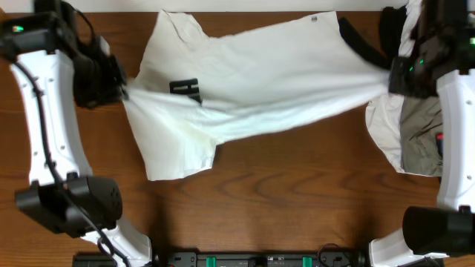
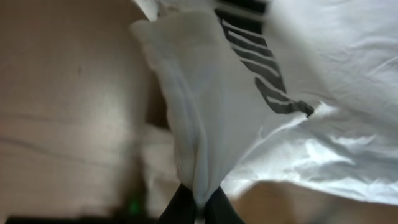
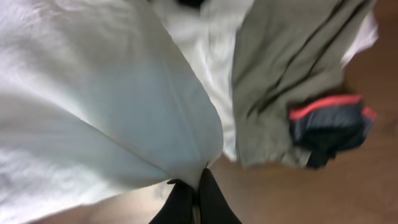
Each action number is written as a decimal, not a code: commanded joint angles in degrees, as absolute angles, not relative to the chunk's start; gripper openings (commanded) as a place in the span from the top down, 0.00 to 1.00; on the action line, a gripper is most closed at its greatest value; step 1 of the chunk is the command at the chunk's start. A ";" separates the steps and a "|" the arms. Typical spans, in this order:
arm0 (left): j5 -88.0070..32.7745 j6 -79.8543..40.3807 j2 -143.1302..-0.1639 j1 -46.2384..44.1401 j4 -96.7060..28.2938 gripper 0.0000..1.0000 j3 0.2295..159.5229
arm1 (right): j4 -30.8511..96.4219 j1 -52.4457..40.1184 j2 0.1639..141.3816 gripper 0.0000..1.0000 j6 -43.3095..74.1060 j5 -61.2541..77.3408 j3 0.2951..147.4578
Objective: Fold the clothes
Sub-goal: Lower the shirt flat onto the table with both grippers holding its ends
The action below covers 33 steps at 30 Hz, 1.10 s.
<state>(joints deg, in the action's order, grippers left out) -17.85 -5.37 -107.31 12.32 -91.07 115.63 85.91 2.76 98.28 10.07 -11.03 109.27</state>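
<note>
The flap of the T-shirt sticks out in front of the T-shirt's stretched edge, so my left gripper will put the edge down and take the flap's outer corner point(image 1: 151, 174).
A white T-shirt point(image 1: 252, 74) with a black print point(image 1: 185, 90) is stretched across the wooden table between my two grippers. My left gripper point(image 1: 122, 93) is shut on its left edge; in the left wrist view the cloth point(image 2: 211, 124) bunches into the shut jaws point(image 2: 199, 208). My right gripper point(image 1: 391, 78) is shut on its right edge; in the right wrist view the white cloth point(image 3: 106, 106) runs into the shut jaws point(image 3: 196, 193). The shirt's lower left part point(image 1: 178, 152) lies flat on the table.
A pile of other clothes point(image 1: 415, 133) lies at the right: white cloth, a grey-green garment point(image 3: 292, 74) and a dark piece with a red edge point(image 3: 329, 124). Bare wood point(image 1: 297, 193) lies in front of the shirt.
</note>
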 commanded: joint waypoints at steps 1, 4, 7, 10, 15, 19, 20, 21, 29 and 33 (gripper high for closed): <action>-15.55 -4.10 -107.28 12.43 -90.76 0.94 109.75 | 86.13 3.05 98.63 0.99 10.70 -13.10 103.48; -15.53 -4.10 -107.31 12.43 -89.69 0.94 103.61 | 86.08 3.05 98.63 0.99 10.74 -13.08 98.45; -15.53 -4.08 -107.31 12.43 -89.19 0.94 99.35 | 86.00 3.05 98.63 0.99 10.72 -13.10 94.65; -15.55 -4.10 -107.31 12.43 -89.25 0.94 96.62 | 85.97 3.05 98.63 0.99 10.72 -13.10 92.03; -15.55 -4.08 -107.31 12.43 -89.76 0.94 95.02 | 86.15 3.05 98.63 0.99 10.68 -13.13 89.54; -15.46 -4.03 -107.31 12.43 -91.81 0.94 95.04 | 86.32 3.05 98.63 0.99 10.68 -13.13 88.84; -15.27 -4.03 -107.31 12.43 -92.47 0.94 95.04 | 86.52 3.05 98.63 0.99 10.68 -13.15 88.84; -14.81 -4.08 -107.31 12.43 -93.08 0.94 95.02 | 86.70 3.05 98.63 0.99 10.68 -13.17 88.84; -13.76 -5.21 -105.95 12.49 -90.74 0.94 95.04 | 82.87 3.05 98.63 0.99 10.94 -13.28 88.84; -11.66 -9.08 -106.00 12.51 -82.04 0.94 95.02 | 72.25 3.03 98.63 0.99 10.92 -13.04 88.79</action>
<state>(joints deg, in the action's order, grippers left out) -14.17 -6.07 -107.37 12.32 -84.18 95.13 75.05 2.76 98.52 10.11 -12.23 88.99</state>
